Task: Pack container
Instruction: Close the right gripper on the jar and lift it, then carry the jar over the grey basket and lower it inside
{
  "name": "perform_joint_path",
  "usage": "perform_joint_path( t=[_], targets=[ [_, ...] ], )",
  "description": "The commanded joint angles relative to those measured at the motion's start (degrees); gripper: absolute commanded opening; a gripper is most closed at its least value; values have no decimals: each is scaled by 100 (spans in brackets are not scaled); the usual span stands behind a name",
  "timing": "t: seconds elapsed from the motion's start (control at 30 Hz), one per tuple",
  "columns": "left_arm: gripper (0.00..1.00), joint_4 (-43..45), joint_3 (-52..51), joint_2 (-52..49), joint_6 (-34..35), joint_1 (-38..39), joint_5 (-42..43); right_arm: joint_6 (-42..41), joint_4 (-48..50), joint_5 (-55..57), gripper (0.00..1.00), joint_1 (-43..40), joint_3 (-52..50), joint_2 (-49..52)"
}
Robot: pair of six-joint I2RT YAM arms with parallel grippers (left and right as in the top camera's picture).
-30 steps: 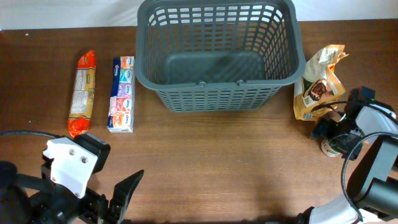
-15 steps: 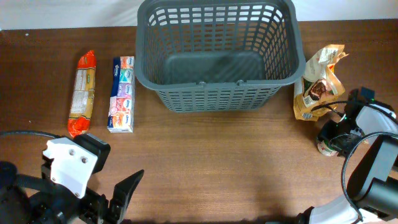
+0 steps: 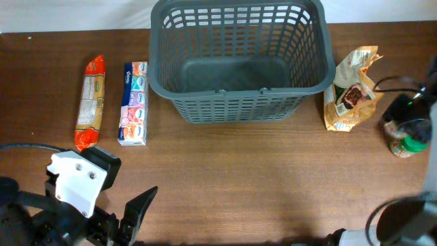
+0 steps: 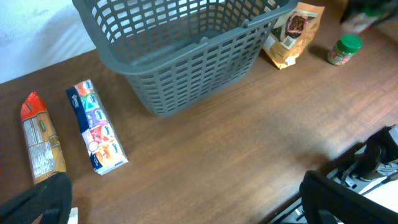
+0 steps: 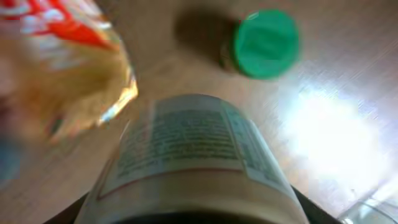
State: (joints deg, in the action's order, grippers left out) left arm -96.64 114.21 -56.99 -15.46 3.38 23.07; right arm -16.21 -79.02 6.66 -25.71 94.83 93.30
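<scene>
Next, I let go of the green-lidded jar, now held between the gripper's jaws, with my right gripper on the basket's bottom (image 3: 261, 67), toward the end nearest the tan snack bag.
The container (image 3: 239, 102), a large dark grey lattice basket, stands at the back middle of the table with nothing in it; it also shows in the left wrist view (image 4: 186, 68). My right gripper (image 3: 404, 124) is blurred at the right edge, shut on a green-lidded jar (image 3: 408, 140). In the right wrist view that pale-labelled jar (image 5: 193, 155) fills the space between the jaws of the gripper (image 5: 193, 208). My left gripper (image 4: 186, 205) hangs open over bare wood at the front left, nothing between its fingers (image 4: 336, 199).
A tan snack bag (image 3: 350, 92) lies right of the basket. Left of it lie a tissue pack (image 3: 133, 102) and an orange-red packet (image 3: 90, 102). Another green-lidded jar (image 5: 266, 43) stands on the wood below the held one (image 4: 344, 50).
My right gripper has closed on the jar and carried it up and to the right, away from the snack bag. The left arm has not moved.
</scene>
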Motion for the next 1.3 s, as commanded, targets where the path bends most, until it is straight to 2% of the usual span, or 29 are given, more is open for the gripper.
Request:
perform_joint_path(
  t=[0.0, 0.07, 0.1, 0.2, 0.3, 0.33, 0.4, 0.53, 0.6, 0.7, 0.8, 1.07, 1.27],
  targets=[
    [99, -2, 15, -24, -26, 22, -37, -37, -439, 107, 4, 48, 1084, -535],
    [99, -2, 15, -24, -26, 22, -37, -37, -765, -20, 4, 59, 1886, -772],
    [99, -4, 15, -24, -26, 22, -39, -33, -793, -553, 4, 59, 2487, -942],
    [99, -2, 15, -24, -28, 22, -39, -15, -568, -1598, 4, 66, 3056, -1040],
    [99, -2, 15, -24, -28, 22, -39, -22, -46, -2870, 4, 214, 3545, -1056],
    [99, -2, 15, -24, -26, 22, -39, -138, 407, -3318, 4, 474, 3665, -1056],
    [99, -2, 15, -24, -28, 22, -39, -459, 916, -3390, 4, 881, 3676, -1051],
    [99, -2, 15, -24, -28, 22, -39, -706, 1803, -3283, 4, 2090, 3676, -820],
    [99, -2, 15, -24, -26, 22, -39, -726, 2059, -2859, 4, 2789, 3676, -577],
    [99, -2, 15, -24, -26, 24, -37, -658, 2017, -2024, 4, 3639, 3676, -90],
    [99, -2, 15, -24, -26, 22, -37, -632, 1766, -1320, 4, 4118, 3676, 450],
    [99, -2, 15, -24, -24, 22, -35, -509, 1001, -317, 4, 4520, 3676, 1840],
    [99, -2, 15, -24, -26, 22, -37, -501, 492, -295, 4, 4516, 3676, 2658]
  ],
)
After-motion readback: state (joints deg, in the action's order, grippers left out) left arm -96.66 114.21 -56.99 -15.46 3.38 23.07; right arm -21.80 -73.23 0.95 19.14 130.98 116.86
